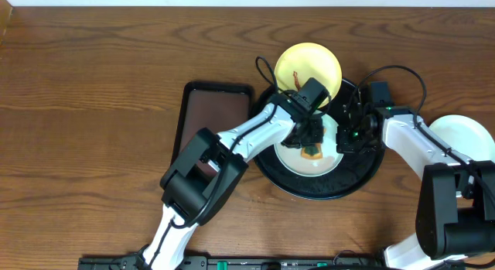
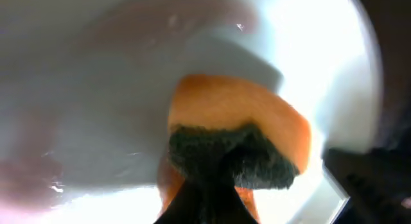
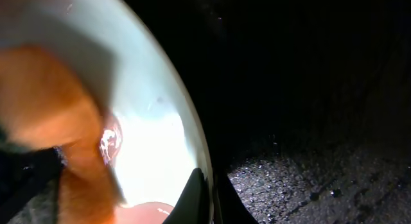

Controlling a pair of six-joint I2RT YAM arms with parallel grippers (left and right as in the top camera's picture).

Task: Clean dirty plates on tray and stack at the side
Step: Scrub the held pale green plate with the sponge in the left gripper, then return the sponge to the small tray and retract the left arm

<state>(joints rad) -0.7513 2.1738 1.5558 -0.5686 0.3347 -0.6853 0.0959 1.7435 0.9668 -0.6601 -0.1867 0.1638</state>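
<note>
My left gripper will release the orange sponge, setting it down close to the middle of the rectangular dark-brown tray (image 1: 203, 138).
A pale mint-white plate (image 1: 329, 163) lies on the round black tray (image 1: 371, 171). My left gripper (image 1: 311, 135) is shut on an orange sponge (image 1: 312, 152) with a dark scouring pad and presses it onto the plate's centre. The sponge (image 2: 237, 118) fills the left wrist view against the plate (image 2: 96, 108), with faint reddish smears around it. My right gripper (image 1: 348, 136) is shut on the plate's right rim; its fingers (image 3: 207, 197) pinch the edge of the plate (image 3: 160, 134). A pale yellow plate (image 1: 308, 66) rests at the tray's far rim. A second white plate (image 1: 462, 137) sits on the table at the right.
A rectangular dark-brown tray (image 1: 213, 115) lies left of the black tray, under the left arm. The black tray's speckled floor (image 3: 321, 172) shows in the right wrist view. Brown wooden table (image 1: 93, 107) spreads to the left and back.
</note>
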